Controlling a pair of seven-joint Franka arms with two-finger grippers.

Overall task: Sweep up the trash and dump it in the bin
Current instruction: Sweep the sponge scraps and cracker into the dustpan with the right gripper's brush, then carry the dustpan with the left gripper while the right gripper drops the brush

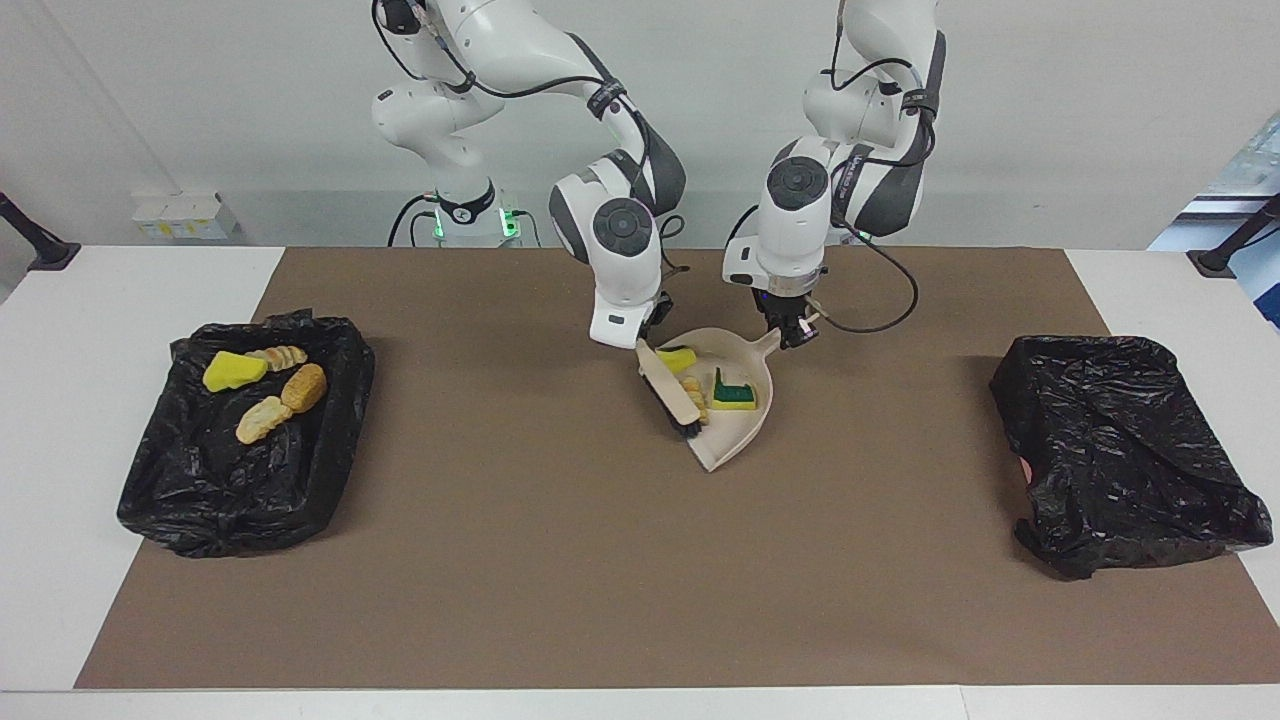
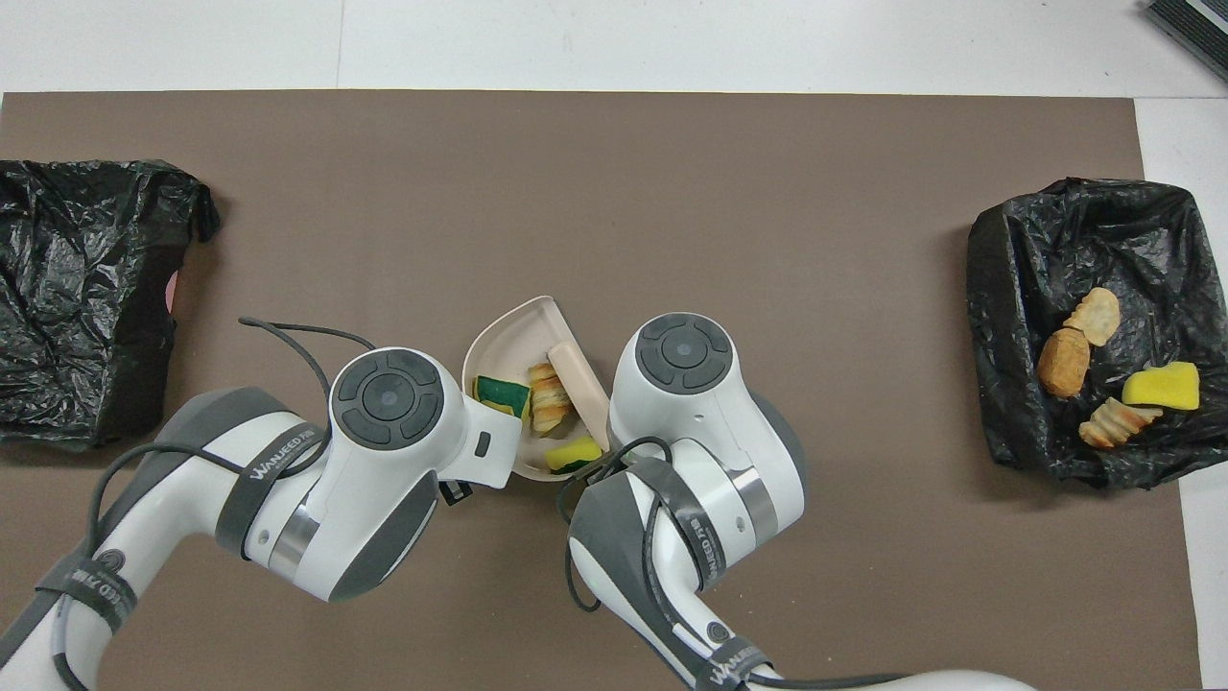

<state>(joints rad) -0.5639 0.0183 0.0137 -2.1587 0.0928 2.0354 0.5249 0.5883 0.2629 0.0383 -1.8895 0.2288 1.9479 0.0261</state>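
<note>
My right gripper should set the beige brush, now inside the pan, down on the brown mat on the near side of the beige dustpan [image 2: 592, 576].
The beige dustpan [image 1: 745, 420] sits on the brown mat mid-table, near the robots. My left gripper [image 1: 795, 335] is shut on its handle. My right gripper [image 1: 645, 340] is shut on the beige brush [image 1: 672, 392], whose black bristles are inside the pan. In the pan lie three scraps of trash: a yellow sponge bit [image 1: 678, 358], a green-backed sponge bit [image 1: 733, 392] and a bread chunk [image 1: 695, 395]. The pan [image 2: 518, 331], the brush [image 2: 578, 379] and the scraps show in the overhead view, where the wrists hide both grippers. Several more scraps [image 1: 262, 418] lie in the black-lined bin [image 1: 200, 500].
The bin holding scraps [image 2: 998, 288] stands at the right arm's end of the table. A second bin covered by a black bag [image 1: 1120, 450] stands at the left arm's end and shows in the overhead view [image 2: 77, 297]. A brown mat [image 1: 560, 560] covers the table.
</note>
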